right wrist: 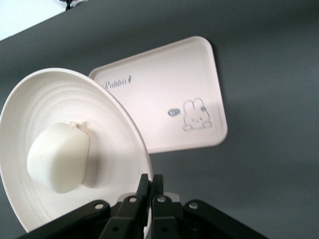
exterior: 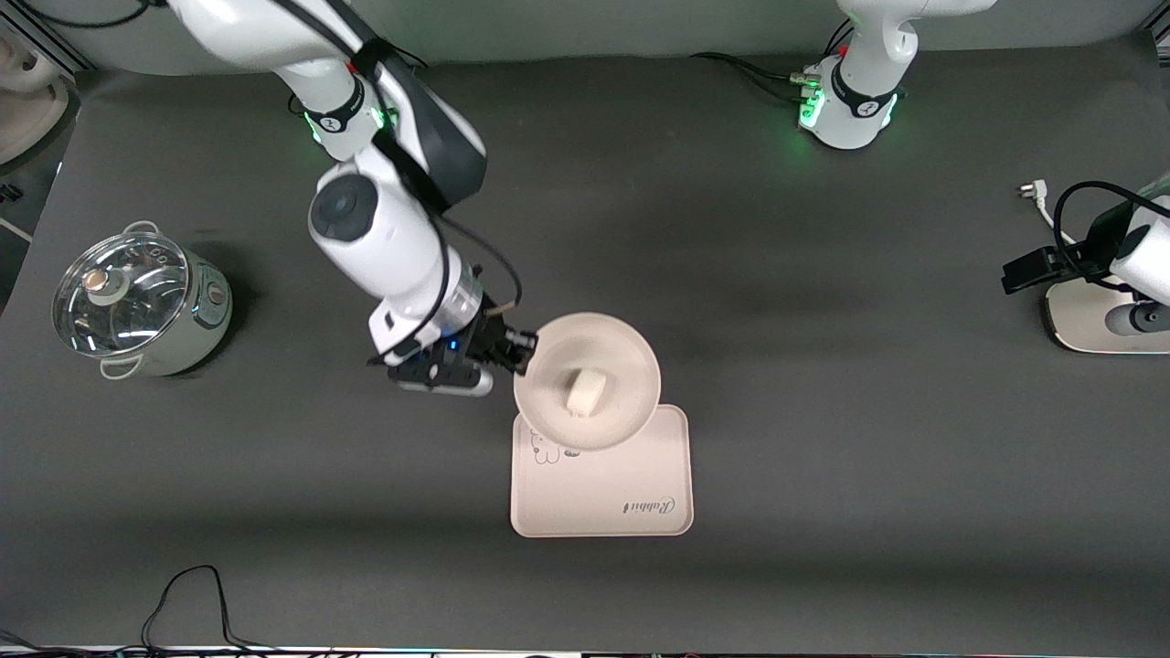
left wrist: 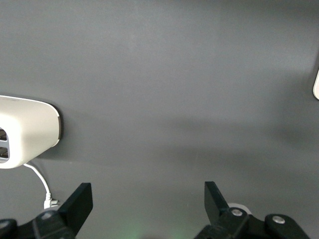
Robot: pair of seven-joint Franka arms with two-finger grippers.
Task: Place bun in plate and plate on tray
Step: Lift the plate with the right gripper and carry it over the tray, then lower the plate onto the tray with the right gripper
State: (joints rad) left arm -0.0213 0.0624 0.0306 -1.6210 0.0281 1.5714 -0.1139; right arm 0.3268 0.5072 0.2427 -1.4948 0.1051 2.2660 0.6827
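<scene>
The round cream plate, now tilted over the tray's edge, will go down from my right gripper on the middle of the tray [exterior: 597, 465] [right wrist: 159, 102], between the tray's rabbit drawing and lettering.
My right gripper [exterior: 523, 350] is shut on the rim of the round cream plate [exterior: 631, 361] and holds it tilted in the air over the edge of the tray [exterior: 631, 475] that lies farthest from the front camera. The white bun [exterior: 587, 390] lies in the plate. In the right wrist view the plate [right wrist: 114, 129] holds the bun [right wrist: 59, 157], with my gripper [right wrist: 151, 181] pinching the rim, and the tray [right wrist: 164, 89] with its rabbit drawing lies flat on the table below. My left gripper [left wrist: 148, 204] is open and empty over bare mat at the left arm's end of the table, where the arm waits.
A small pot with a glass lid [exterior: 137, 303] stands at the right arm's end of the table. A white appliance [exterior: 1111, 320] with a cable sits at the left arm's end and shows in the left wrist view [left wrist: 27, 132].
</scene>
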